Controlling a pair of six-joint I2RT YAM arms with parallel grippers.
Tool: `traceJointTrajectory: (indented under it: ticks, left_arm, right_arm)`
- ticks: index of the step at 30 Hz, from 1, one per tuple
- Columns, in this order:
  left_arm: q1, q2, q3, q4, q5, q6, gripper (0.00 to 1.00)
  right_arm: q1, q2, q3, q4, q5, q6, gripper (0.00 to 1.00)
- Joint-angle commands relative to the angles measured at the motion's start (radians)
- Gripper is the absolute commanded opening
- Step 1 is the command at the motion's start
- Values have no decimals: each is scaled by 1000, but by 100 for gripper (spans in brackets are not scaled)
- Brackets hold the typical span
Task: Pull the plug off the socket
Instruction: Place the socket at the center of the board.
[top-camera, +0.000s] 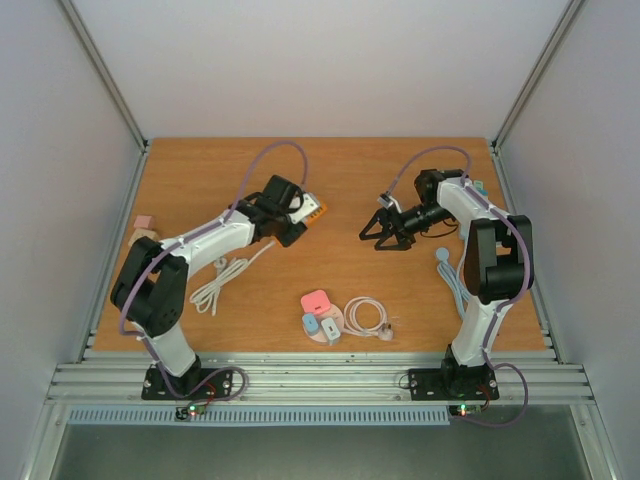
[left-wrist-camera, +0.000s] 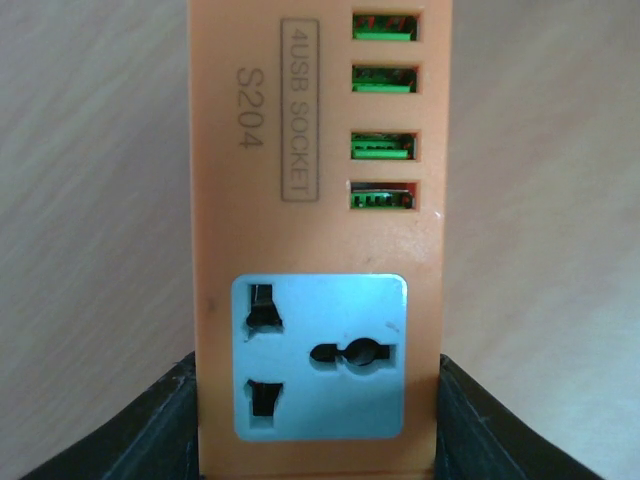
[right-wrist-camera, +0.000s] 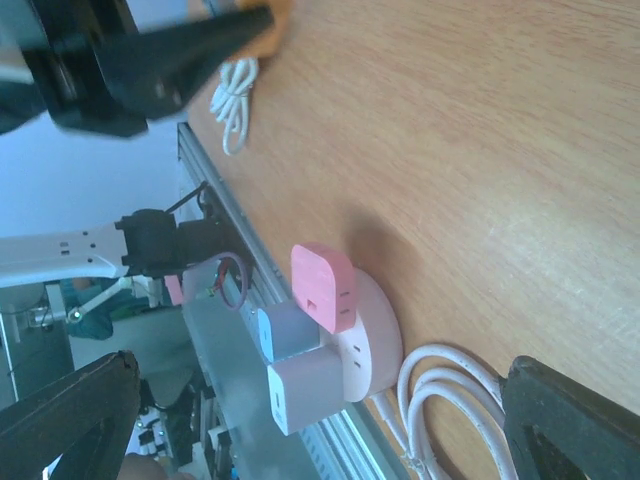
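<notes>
I need to let go of the orange socket strip with my left gripper on the bare table inward from the pink block (top-camera: 190, 209), behind the white cable bundle.
My left gripper (left-wrist-camera: 320, 445) is shut on an orange socket strip (left-wrist-camera: 320, 200), its fingers (left-wrist-camera: 150, 430) pressed against both sides. Nothing is plugged into the strip's blue outlet (left-wrist-camera: 320, 355) or its green USB ports. From above, the strip (top-camera: 311, 208) is held over the table's left centre by my left gripper (top-camera: 292, 216). My right gripper (top-camera: 383, 230) hangs open to its right, with nothing between the fingers. A small light blue plug with its cable (top-camera: 443, 256) lies on the table beside the right arm. In the right wrist view my right gripper (right-wrist-camera: 320, 425) stands wide open.
A round pink hub (top-camera: 322, 318) carrying pink, blue and white adapters sits near the front centre, with a coiled white cable (top-camera: 366, 318) beside it. Another white cable bundle (top-camera: 226, 278) lies front left. A pink block (top-camera: 143, 222) and a teal piece (top-camera: 478, 187) sit at the table's side edges.
</notes>
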Motion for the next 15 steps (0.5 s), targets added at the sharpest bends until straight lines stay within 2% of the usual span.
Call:
traceJointTrajectory:
  ticks: [1, 5, 15]
  left_arm:
    - [58, 22, 3, -3, -154, -119, 4]
    - [114, 63, 33, -45, -209, -182, 4]
    - [323, 149, 82, -70, -237, -255, 4]
  right_arm:
    - [-5, -40, -6, 31, 33, 29, 98]
    - [-5, -47, -9, 36, 39, 32, 99]
    - [-5, -46, -10, 38, 43, 30, 98]
